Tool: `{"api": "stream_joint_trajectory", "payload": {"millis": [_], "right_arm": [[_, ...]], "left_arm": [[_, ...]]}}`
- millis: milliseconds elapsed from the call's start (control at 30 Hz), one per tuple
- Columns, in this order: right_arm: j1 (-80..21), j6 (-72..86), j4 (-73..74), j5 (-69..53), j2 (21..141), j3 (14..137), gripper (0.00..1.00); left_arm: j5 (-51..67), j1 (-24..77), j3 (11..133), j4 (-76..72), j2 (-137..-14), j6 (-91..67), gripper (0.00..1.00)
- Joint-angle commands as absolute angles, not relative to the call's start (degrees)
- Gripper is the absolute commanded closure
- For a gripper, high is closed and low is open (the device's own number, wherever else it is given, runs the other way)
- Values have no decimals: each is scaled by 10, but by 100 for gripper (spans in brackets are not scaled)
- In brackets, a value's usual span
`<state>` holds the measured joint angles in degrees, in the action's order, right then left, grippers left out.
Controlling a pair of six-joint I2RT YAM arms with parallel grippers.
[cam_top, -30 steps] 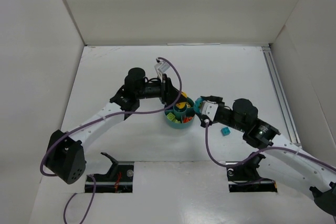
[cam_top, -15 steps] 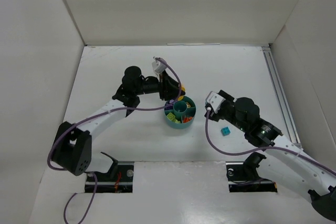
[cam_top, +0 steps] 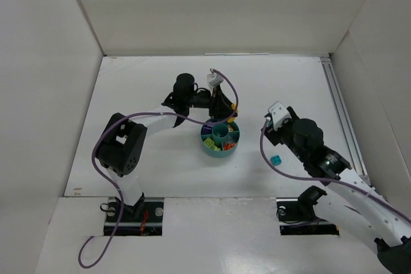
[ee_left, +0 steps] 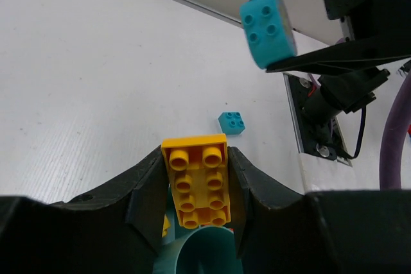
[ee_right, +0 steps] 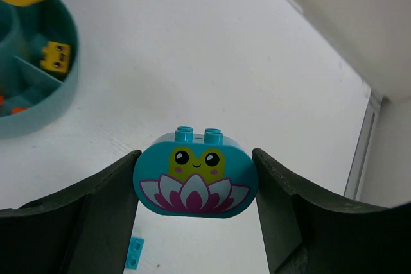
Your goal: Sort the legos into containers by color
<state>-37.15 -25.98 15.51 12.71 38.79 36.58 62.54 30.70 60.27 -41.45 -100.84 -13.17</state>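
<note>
The teal frog brick will go in the centre cup of the round teal dish [cam_top: 221, 131], and my right gripper will let go of it there.
The round teal dish [cam_top: 221, 153] holds several small bricks in its wedge sections. My left gripper [cam_top: 226, 112] hovers over the dish's far rim, shut on a yellow brick [ee_left: 196, 181], with the centre cup [ee_left: 205, 255] just below it. My right gripper [cam_top: 275, 116] is raised to the right of the dish, shut on a teal brick with a frog picture [ee_right: 194, 181]. That brick also shows in the left wrist view [ee_left: 268, 20]. A small teal brick [cam_top: 276, 160] lies on the table to the right of the dish, and also shows in both wrist views [ee_left: 232, 122] [ee_right: 135, 253].
White walls enclose the table on the left, back and right. A metal rail [cam_top: 339, 117] runs along the right edge. The dish wall [ee_right: 54, 104] shows at the left of the right wrist view, with a yellow brick [ee_right: 56, 56] inside.
My left gripper has swung right along the dish's far side with the yellow brick. My right gripper has drawn back from the dish's right rim, up and to the right, holding the teal brick.
</note>
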Motion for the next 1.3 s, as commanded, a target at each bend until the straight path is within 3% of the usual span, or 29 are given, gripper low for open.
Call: {"api": "stream_joint_trajectory", "payload": {"millis": [0, 333, 633, 900, 1200, 1233, 1267], "right_arm": [[-339, -186, 190, 196, 418, 377, 47], [-203, -153, 167, 20, 580, 377, 47], [-176, -153, 149, -8, 643, 377, 34], [-157, -153, 131, -33, 737, 382, 34], [-142, -148, 125, -38, 723, 382, 34], [-142, -148, 125, -38, 717, 382, 34], [-136, -148, 125, -38, 708, 377, 34]], "left_arm": [[628, 316, 637, -454, -1008, -111, 95], [583, 329, 642, -446, -1052, -91, 100], [577, 329, 620, -446, -1053, -78, 100], [577, 334, 594, -452, -1042, -72, 100], [572, 334, 564, -452, -1025, -67, 100], [572, 334, 564, -452, -1025, -67, 97], [564, 334, 564, -452, -1020, -67, 83]]}}
